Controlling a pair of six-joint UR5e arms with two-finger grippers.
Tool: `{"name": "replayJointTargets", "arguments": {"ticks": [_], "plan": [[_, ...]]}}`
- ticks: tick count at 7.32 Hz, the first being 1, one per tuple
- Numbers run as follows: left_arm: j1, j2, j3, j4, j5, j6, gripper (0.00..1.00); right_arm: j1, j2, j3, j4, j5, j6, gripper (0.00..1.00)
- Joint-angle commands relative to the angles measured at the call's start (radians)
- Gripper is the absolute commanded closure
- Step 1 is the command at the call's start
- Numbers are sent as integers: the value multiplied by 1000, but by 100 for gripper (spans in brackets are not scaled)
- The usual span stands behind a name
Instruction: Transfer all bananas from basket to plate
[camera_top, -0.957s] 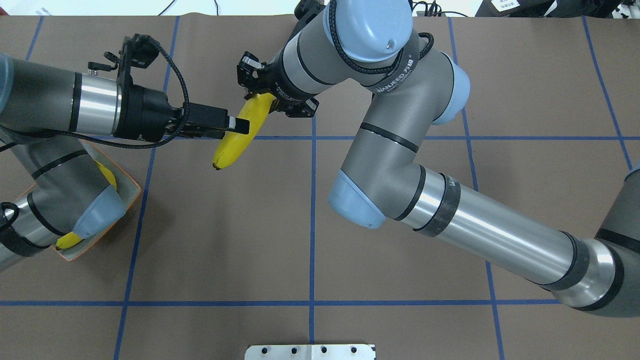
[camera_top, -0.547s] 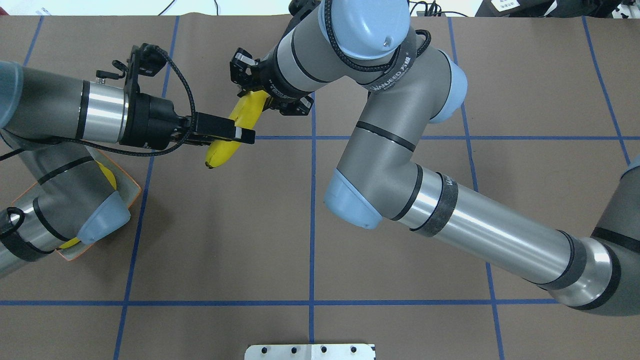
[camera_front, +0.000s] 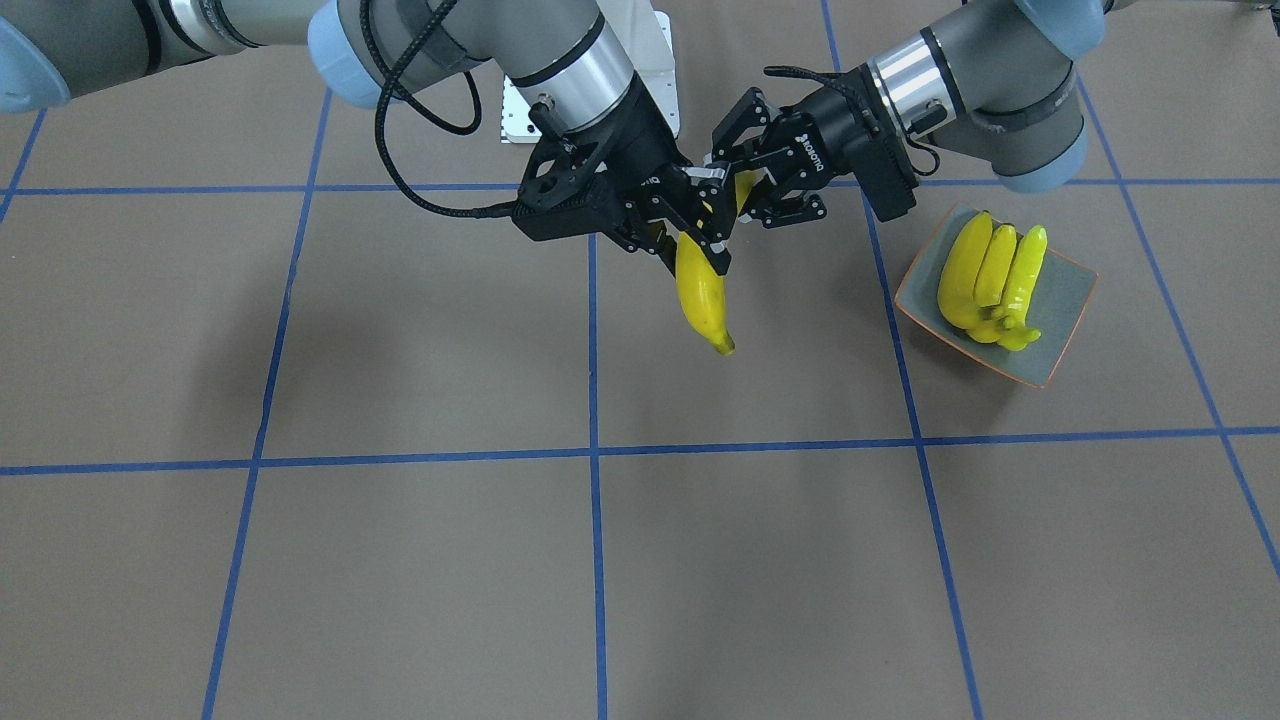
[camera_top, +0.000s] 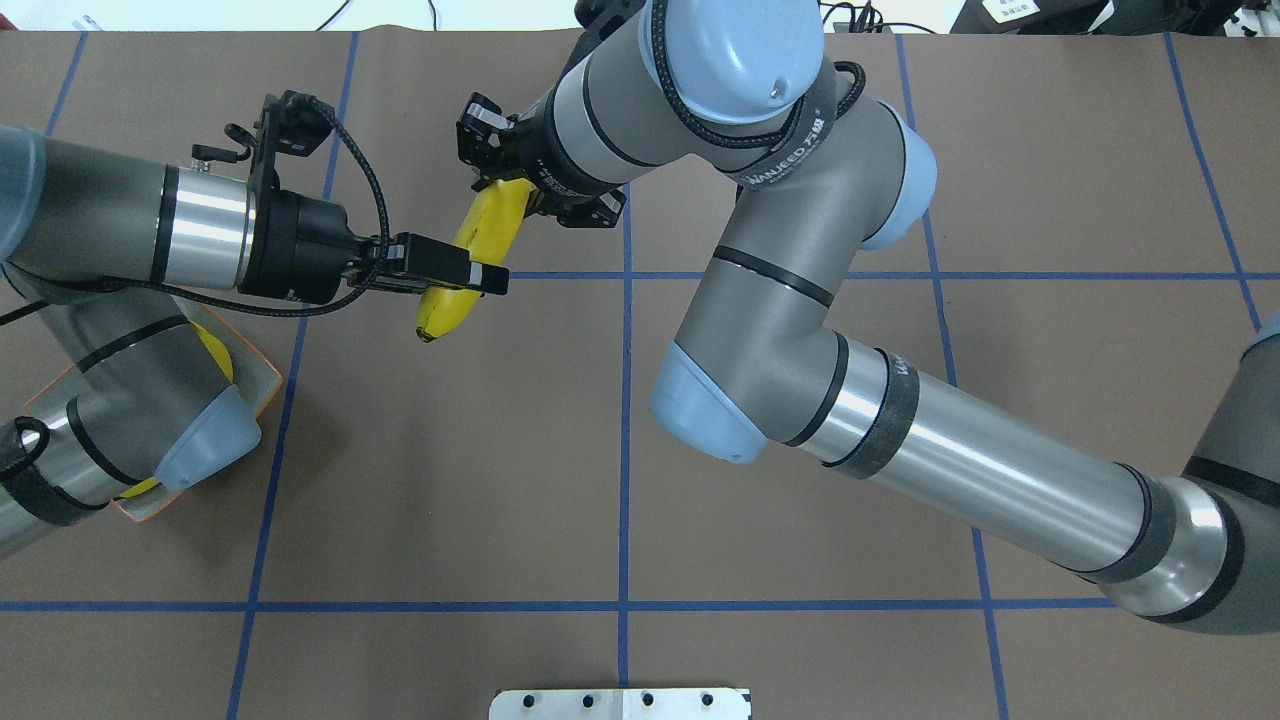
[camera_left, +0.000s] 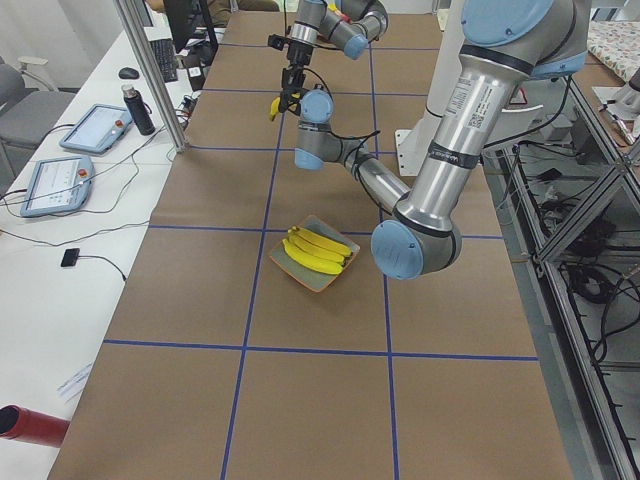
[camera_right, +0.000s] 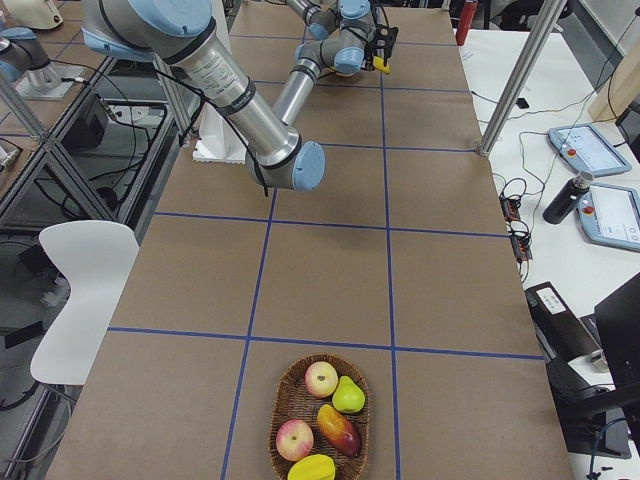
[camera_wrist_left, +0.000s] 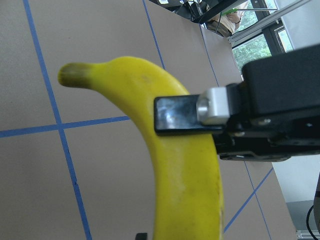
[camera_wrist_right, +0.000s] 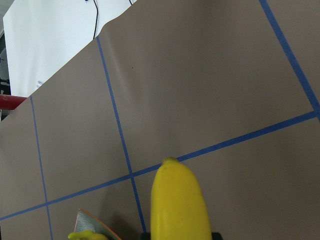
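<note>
The robot's left gripper needs to release the banana on the grey-blue plate (camera_front: 939, 266) next to the other bananas, facing the middle of the table.
One yellow banana (camera_front: 702, 290) hangs in the air between both grippers, left of the table's middle in the overhead view (camera_top: 492, 222). My right gripper (camera_top: 515, 188) is shut on its upper end. My left gripper (camera_top: 485, 278) reaches in from the side and is shut across its middle; a finger pad (camera_wrist_left: 172, 115) lies flat on the banana (camera_wrist_left: 185, 175). Three more bananas (camera_front: 990, 270) lie side by side on the grey-blue plate (camera_front: 1062, 292). In the overhead view my left arm hides most of the plate (camera_top: 266, 384).
A wicker basket (camera_right: 290, 400) with apples, a pear and other fruit stands at the table's far right end; I see no banana in it. A white mounting plate (camera_top: 620, 703) sits at the table's near edge. Operators' tablets and a bottle lie on a side desk (camera_left: 90, 130).
My right gripper carried the banana a little to the left. My left gripper slid right until its finger crossed the banana's middle. Little has moved in the last half second.
</note>
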Motion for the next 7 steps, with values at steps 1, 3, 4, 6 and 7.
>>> {"name": "replayJointTargets", "arguments": {"ticks": [1, 3, 4, 6, 7], "plan": [[-4, 26, 0, -2, -3, 3, 100, 46, -50, 47, -6, -8, -67, 0], [-14, 116, -29, -3, 9, 27, 100, 127, -168, 51, -10, -6, -191, 0], [-17, 205, -66, -3, 11, 128, 100, 167, -228, 51, -11, -4, -250, 0], [-36, 407, -118, -3, 12, 418, 100, 248, -290, 52, -164, -6, -478, 0], [-40, 478, -118, -2, 12, 619, 100, 271, -323, 51, -175, -13, -555, 0]]}}
